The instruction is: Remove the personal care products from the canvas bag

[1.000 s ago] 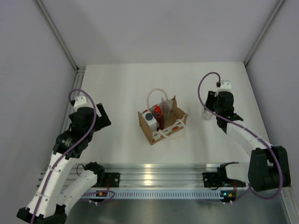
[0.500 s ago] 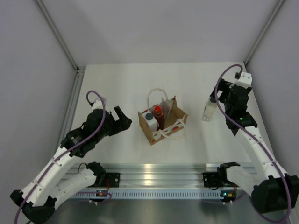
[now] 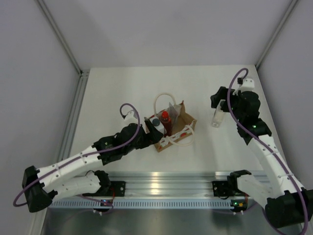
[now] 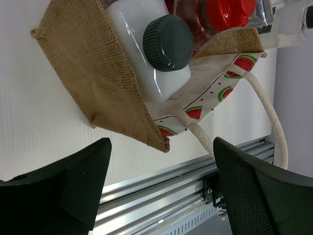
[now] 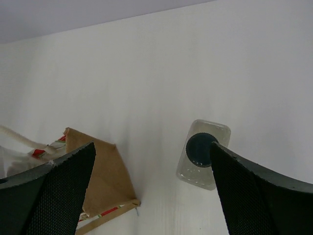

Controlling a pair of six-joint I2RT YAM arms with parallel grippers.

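My right gripper goes to the canvas bag next and closes on the top edge (image 3: 172, 105) of the pale flat item behind the red bottle.
The canvas bag (image 3: 177, 128) stands open mid-table, its rope handles (image 3: 161, 100) loose. In it stand the white bottle with grey cap (image 3: 156, 123) and the red bottle (image 3: 165, 119); a pale flat item, perhaps the white squeeze tube (image 3: 172, 109), leans behind them. My left gripper (image 3: 148, 131) is open and empty at the bag's left side; its view shows the grey cap (image 4: 167, 41), the red cap (image 4: 227, 12) and the bag wall (image 4: 93, 68). The clear bottle with dark cap (image 3: 216, 117) stands on the table right of the bag. My right gripper (image 3: 218, 100) is open above it (image 5: 201, 149).
The aluminium rail (image 3: 166, 178) runs along the near table edge, close behind the left gripper (image 4: 161, 196). Walls enclose the table on the left, back and right. The bag's right corner (image 5: 105, 181) shows between the right gripper's (image 5: 154, 196) fingers.
My left arm has swung from the far left across to the bag's left side. My right gripper has risen off the clear bottle, which stays standing on the table.
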